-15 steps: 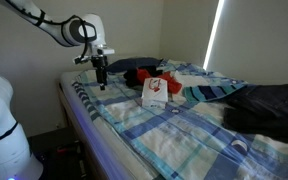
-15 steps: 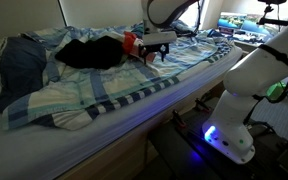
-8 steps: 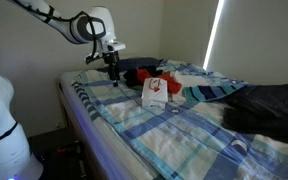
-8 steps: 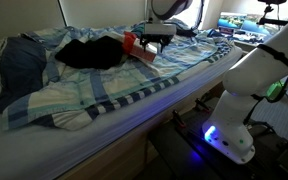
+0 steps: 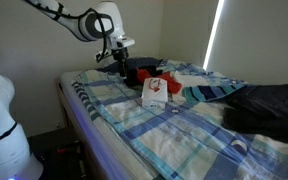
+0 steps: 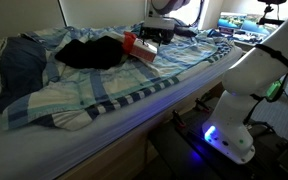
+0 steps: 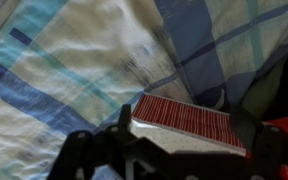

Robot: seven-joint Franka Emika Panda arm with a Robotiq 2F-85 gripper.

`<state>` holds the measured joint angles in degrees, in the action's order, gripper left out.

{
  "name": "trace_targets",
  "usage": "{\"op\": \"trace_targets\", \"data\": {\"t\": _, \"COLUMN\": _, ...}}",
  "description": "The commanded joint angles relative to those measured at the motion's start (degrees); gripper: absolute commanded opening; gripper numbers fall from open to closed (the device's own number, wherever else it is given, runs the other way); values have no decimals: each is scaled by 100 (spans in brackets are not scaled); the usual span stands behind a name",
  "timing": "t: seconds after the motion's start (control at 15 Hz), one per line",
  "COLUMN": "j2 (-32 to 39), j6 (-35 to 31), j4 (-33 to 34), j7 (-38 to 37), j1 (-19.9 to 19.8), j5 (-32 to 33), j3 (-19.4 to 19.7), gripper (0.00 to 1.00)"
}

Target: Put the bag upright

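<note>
The robot's gripper should next move to the red loop handle [image 5: 154, 83] on the front of the white bag and close on it.
The bag [image 5: 155, 92] is small and white with a red mark on its front. It appears to stand upright on the plaid bed cover and also shows in the other exterior view [image 6: 134, 44]. In the wrist view its red striped top [image 7: 184, 118] lies just below the jaws. My gripper [image 5: 121, 69] hangs above the bed behind and to the left of the bag, apart from it. It also shows near the bag in an exterior view [image 6: 156, 36]. Its dark fingers [image 7: 184, 158] are spread wide and hold nothing.
A black bundle [image 5: 134, 68] lies right behind the bag, also seen in an exterior view [image 6: 89, 52]. A large navy cloth [image 5: 269, 105] [image 6: 19, 65] covers one end of the bed. The white robot base [image 6: 254, 90] stands beside the bed edge.
My gripper has moved from over the bed's near edge up and toward the back, closer to the bag and black bundle. The bag has not moved.
</note>
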<state>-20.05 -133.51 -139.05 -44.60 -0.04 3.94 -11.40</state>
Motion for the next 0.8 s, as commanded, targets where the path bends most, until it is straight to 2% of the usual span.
{"op": "trace_targets", "data": {"t": 0.0, "j2": 170, "j6": -16, "j4": 95, "j7": -99, "j1": -22, "j5": -68, "j3": 21, "gripper": 100}}
{"op": "trace_targets", "data": {"t": 0.4, "j2": 971, "j6": -566, "j4": 600, "j7": -466, "j1": -176, "j5": -91, "j3": 205, "gripper": 100}}
{"op": "trace_targets", "data": {"t": 0.73, "j2": 1489, "j6": -314, "j4": 1240, "j7": 474, "j1": -8, "j5": -393, "j3": 551, "gripper": 100}}
